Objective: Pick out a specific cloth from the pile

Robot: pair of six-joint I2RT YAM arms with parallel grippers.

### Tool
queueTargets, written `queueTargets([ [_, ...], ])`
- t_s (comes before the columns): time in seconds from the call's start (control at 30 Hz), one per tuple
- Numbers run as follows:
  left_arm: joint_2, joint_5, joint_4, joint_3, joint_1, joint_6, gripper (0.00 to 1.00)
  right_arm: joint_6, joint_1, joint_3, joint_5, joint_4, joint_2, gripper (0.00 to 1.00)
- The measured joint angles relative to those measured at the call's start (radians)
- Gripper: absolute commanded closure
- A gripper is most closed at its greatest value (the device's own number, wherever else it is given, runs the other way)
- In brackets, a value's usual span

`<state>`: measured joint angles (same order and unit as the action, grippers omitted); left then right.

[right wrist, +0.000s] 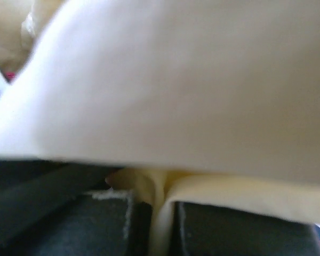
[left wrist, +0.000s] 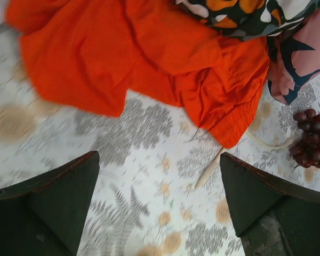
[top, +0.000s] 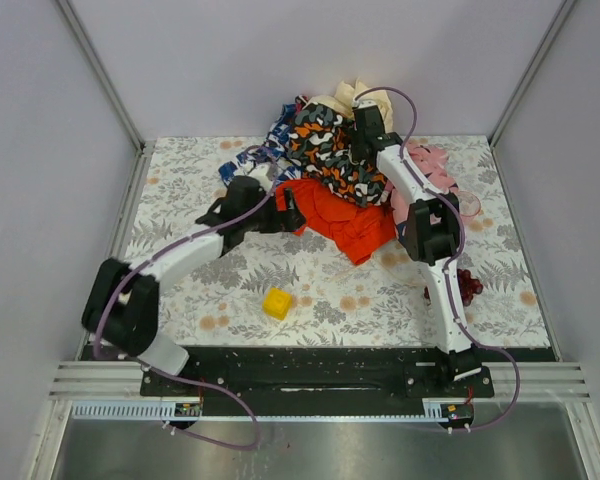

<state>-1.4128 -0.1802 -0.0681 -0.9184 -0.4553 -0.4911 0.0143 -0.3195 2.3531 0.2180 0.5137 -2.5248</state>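
The red-orange cloth's middle (top: 338, 213) (left wrist: 184, 53), just in front of the near edge of the patterned cloth, will be gripped by my left gripper.
The plain red-orange cloth (top: 345, 220) lies spread on the table at the near side of the pile (top: 330, 145), its far edge under the black-orange-white patterned cloth. It fills the top of the left wrist view (left wrist: 149, 64). My left gripper (top: 292, 212) is open and empty at the cloth's left edge; its jaws (left wrist: 160, 160) stand wide apart above bare table just short of the cloth. My right gripper (top: 365, 120) is on top of the pile, shut on a fold of cream cloth (right wrist: 176, 96) pinched between its fingers (right wrist: 162, 213).
A yellow block (top: 276, 303) sits near the front middle. A bunch of dark grapes (top: 467, 286) lies at the right, also in the left wrist view (left wrist: 312, 138). A pink cloth with navy marks (top: 430, 165) lies right of the pile. Walls enclose three sides.
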Motion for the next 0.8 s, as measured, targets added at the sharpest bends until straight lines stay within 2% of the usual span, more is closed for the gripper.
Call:
queueTargets([
  [0.27,-0.544,-0.043,-0.01,-0.455,-0.096,-0.023,0.01,0.043,0.008,-0.004,-0.047,0.024,0.009,1.0],
  [0.43,-0.731,-0.041,-0.067,-0.619,-0.104,-0.058,0.01,0.048,0.009,-0.047,-0.056,-0.008,0.027,1.0],
  [0.57,-0.801,-0.034,-0.081,-0.706,-0.122,-0.08,0.02,0.052,0.01,-0.081,-0.068,-0.034,0.042,1.0],
  [0.67,-0.856,-0.034,-0.095,-0.786,-0.144,-0.099,0.14,0.055,0.013,-0.121,-0.082,-0.064,0.06,1.0],
  [0.73,-0.885,-0.038,-0.097,-0.824,-0.153,-0.112,0.34,0.056,0.013,-0.14,-0.087,-0.078,0.07,1.0],
  [0.8,-0.908,-0.058,-0.097,-0.851,-0.155,-0.126,0.47,0.056,0.013,-0.154,-0.09,-0.086,0.077,1.0],
])
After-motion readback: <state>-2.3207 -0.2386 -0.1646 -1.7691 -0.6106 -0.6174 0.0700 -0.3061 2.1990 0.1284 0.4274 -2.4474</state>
